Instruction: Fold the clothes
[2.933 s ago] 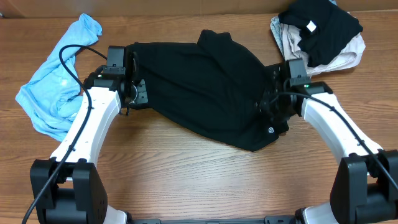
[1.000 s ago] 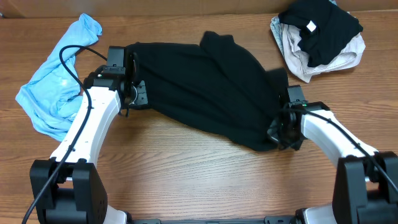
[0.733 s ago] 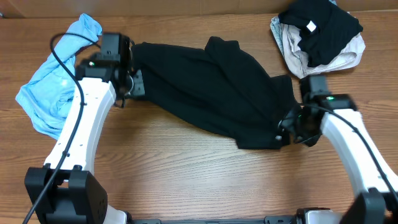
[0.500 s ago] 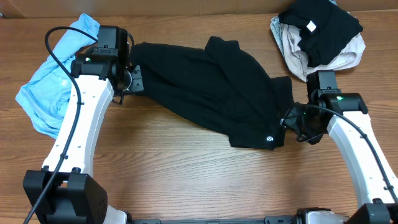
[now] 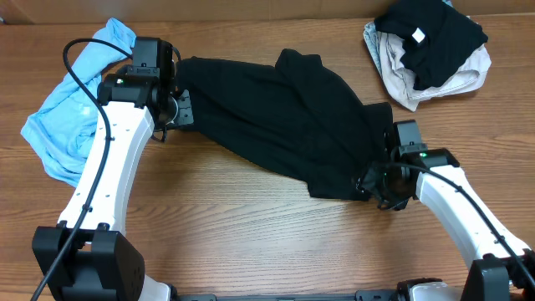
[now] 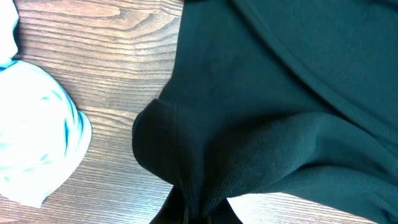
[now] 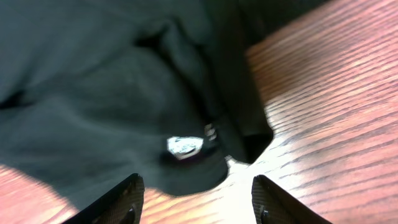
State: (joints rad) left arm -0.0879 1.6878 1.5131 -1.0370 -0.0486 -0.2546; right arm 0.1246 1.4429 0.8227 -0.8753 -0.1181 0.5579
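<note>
The black shirt lies at a slant, rumpled around its white logo. Next, my right gripper grips the edge of the cloth beside the logo (image 7: 185,146) and stretches the shirt straight with my left gripper.
The large black shirt (image 5: 284,117) lies spread slantwise across the table, from upper left to lower right. My left gripper (image 5: 179,106) is shut on its bunched left end; in the left wrist view the black fabric (image 6: 249,112) runs pinched into the jaws (image 6: 199,214). My right gripper (image 5: 374,180) is open and empty, low over the shirt's lower right corner. In the right wrist view the small white round logo (image 7: 185,145) lies just ahead of the open gripper (image 7: 199,202), both fingers (image 7: 127,199) apart over bare wood. The light blue garment (image 5: 75,109) lies crumpled at the far left.
A pile of clothes (image 5: 430,46), a black piece with a white label on pale ones, sits at the back right. The light blue garment also shows beside the left gripper (image 6: 31,130). Bare wooden table (image 5: 251,226) lies in front of the shirt.
The left arm pulled the shirt's left end up and back, stretching it. The right gripper dragged the corner right, let it go, drew away, and has come back left over the corner.
</note>
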